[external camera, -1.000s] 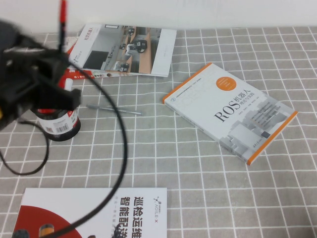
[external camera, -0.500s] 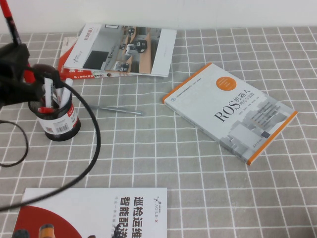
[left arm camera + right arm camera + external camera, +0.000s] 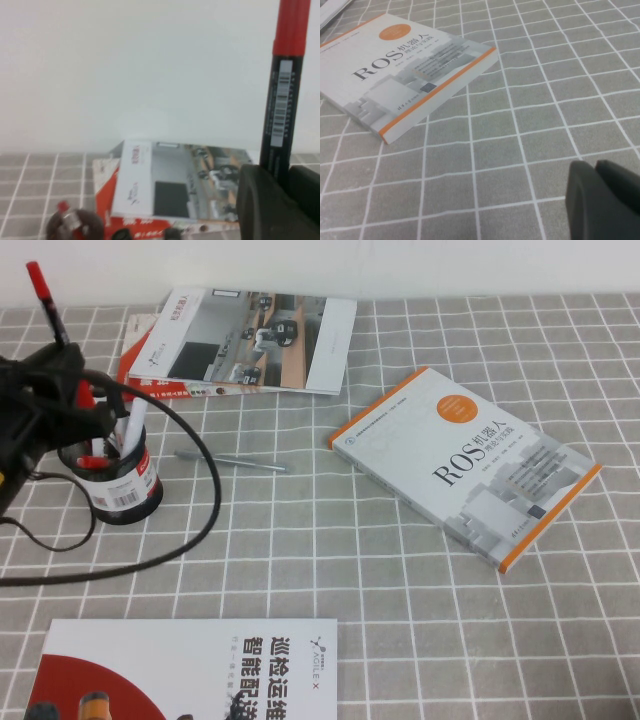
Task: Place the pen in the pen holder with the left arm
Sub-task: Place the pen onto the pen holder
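Next, my left gripper lets go of the pen inside the black mesh pen holder [image 3: 99,439], next to the white markers.
My left gripper [image 3: 66,360] is at the far left, shut on the pen [image 3: 48,305], a black marker with a red cap. It holds the pen nearly upright, cap up, leaning slightly left. The pen's lower end is hidden behind the gripper. In the left wrist view the pen [image 3: 283,100] rises between the black fingers [image 3: 260,200] of the left gripper [image 3: 281,176]. The pen holder [image 3: 118,480], a black mesh cup with a barcode label, stands just right of and in front of the gripper and holds white markers. My right gripper [image 3: 606,200] is shut and empty over bare tablecloth.
A thin grey-silver pen [image 3: 230,461] lies right of the holder. Stacked magazines [image 3: 245,340] lie at the back, an orange-edged ROS book [image 3: 465,465] at the right, and a red-and-white booklet [image 3: 190,670] at the front left. The left arm's black cable [image 3: 205,510] loops around the holder.
The left arm with the pen swung left off the holder, uncovering it, then shifted slightly back right and lower. The cable loop moved with it.
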